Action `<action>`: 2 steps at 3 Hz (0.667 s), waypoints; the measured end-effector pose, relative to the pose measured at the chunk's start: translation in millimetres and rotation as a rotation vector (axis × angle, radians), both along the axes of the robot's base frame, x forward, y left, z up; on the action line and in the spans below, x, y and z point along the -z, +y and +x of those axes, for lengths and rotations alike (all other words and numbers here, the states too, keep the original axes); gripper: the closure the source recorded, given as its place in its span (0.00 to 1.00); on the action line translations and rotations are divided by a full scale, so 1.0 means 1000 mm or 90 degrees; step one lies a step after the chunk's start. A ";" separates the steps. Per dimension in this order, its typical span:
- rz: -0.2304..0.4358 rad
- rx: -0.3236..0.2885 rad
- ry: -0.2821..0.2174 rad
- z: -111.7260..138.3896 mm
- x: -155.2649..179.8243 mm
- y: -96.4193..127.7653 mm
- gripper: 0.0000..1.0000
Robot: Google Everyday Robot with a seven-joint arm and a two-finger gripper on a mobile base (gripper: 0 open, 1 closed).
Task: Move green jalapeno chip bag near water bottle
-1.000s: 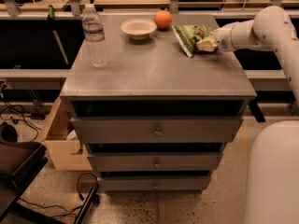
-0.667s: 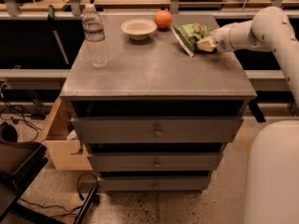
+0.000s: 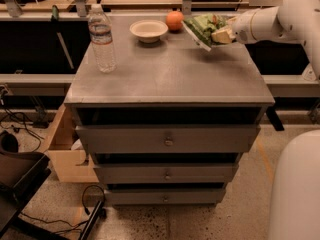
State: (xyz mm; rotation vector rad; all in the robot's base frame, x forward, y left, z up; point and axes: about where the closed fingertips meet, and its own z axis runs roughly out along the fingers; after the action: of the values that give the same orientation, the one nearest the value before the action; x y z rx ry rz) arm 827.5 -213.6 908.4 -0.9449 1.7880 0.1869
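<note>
My gripper needs to let go of the green jalapeno chip bag on the grey cabinet top beside the water bottle's foot (image 3: pixel 123 59), before the bowl.
The green jalapeno chip bag (image 3: pixel 201 28) is a crinkled green foil bag held tilted just above the far right part of the grey cabinet top (image 3: pixel 170 79). My gripper (image 3: pixel 222 34) reaches in from the right on a white arm and is shut on the bag's right end. The water bottle (image 3: pixel 102 39), clear with a white cap and a label band, stands upright near the left edge of the top, about midway front to back, well to the left of the bag.
A white bowl (image 3: pixel 148 30) and an orange (image 3: pixel 175 20) sit at the back of the top between bottle and bag. Below are several drawers (image 3: pixel 167 140). A cardboard box (image 3: pixel 62 154) sits on the floor at left. Part of my white arm (image 3: pixel 297 189) is at lower right.
The gripper has lifted the chip bag slightly off the cabinet top and tipped it. The bottle, bowl and orange have not moved.
</note>
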 end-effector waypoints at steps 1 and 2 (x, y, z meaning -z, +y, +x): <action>-0.008 -0.035 -0.038 -0.029 -0.041 0.017 1.00; -0.023 -0.079 -0.048 -0.060 -0.056 0.044 1.00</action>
State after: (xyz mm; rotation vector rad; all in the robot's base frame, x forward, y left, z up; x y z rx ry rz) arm 767.9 -169.5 964.1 -1.0760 1.6701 0.1964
